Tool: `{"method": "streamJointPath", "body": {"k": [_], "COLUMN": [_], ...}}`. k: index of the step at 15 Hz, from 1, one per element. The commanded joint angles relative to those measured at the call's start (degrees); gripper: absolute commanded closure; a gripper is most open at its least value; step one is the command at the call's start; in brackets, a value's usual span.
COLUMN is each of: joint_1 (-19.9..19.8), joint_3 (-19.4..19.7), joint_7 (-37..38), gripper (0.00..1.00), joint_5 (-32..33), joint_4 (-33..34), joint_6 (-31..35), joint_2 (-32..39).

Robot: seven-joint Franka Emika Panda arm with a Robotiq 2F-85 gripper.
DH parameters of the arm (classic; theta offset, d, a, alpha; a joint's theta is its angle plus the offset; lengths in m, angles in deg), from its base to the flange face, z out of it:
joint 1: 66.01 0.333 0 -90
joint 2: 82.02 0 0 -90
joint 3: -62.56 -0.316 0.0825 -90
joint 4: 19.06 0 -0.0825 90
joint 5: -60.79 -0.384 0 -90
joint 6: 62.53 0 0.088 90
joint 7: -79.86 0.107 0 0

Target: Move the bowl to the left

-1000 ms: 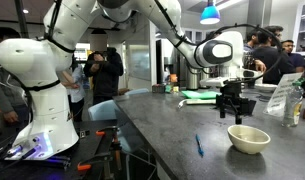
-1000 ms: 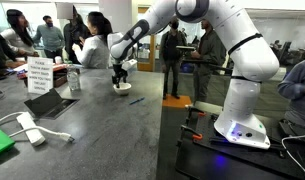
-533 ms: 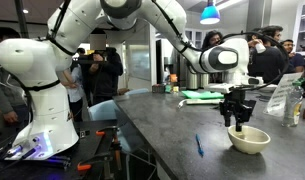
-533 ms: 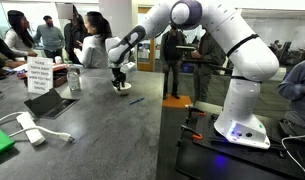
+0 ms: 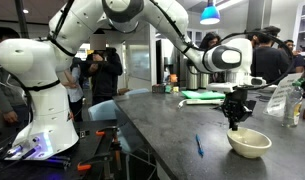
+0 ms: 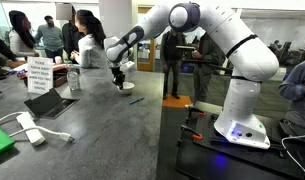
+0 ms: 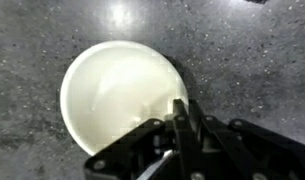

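Next, I let go of the cream-white bowl with my gripper on the counter across the blue pen [image 5: 178,124], closer to the base of my arm.
The cream-white bowl [image 5: 249,142] stands on the dark speckled counter, small and far off in an exterior view [image 6: 125,87]. The wrist view looks down into the bowl [image 7: 117,100]. My gripper [image 5: 235,125] reaches down at the bowl's edge; it is also seen in an exterior view [image 6: 119,80]. In the wrist view the gripper [image 7: 182,112] has its two black fingers pressed close together at the rim, one inside the bowl and one outside. The jaws are shut on the rim.
A blue pen [image 5: 199,145] lies on the counter near the bowl, also seen from the far side [image 6: 136,100]. A printed sign [image 6: 38,76], a plastic bottle [image 6: 73,80], a dark tablet [image 6: 52,102] and a white adapter [image 6: 30,128] sit further along. People stand behind.
The gripper has come down onto the bowl's edge and its jaws have closed from wide open to shut on the rim. The bowl has shifted slightly.
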Motion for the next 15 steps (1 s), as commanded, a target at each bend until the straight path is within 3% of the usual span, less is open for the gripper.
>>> {"method": "streamJointPath", "body": {"k": [1,4,5,8,15], "joint_1": [-0.62,-0.04,0.84,2.85,12.02], "joint_3": [-0.62,0.17,-0.1,-0.88,-2.01], "joint_7": [-1.57,-0.03,1.74,4.29,10.31], "gripper": [0.98,0.98,0.98,0.98,0.98], "joint_5": [-1.0,-0.22,-0.52,-0.74,2.55], "joint_4": [3.27,3.88,-1.39,-4.35,-11.07], "joint_6": [-4.53,-3.98,-2.24,-0.51,-0.39], "joint_2": [1.28,1.71,-1.86,-4.66,-12.64]}}
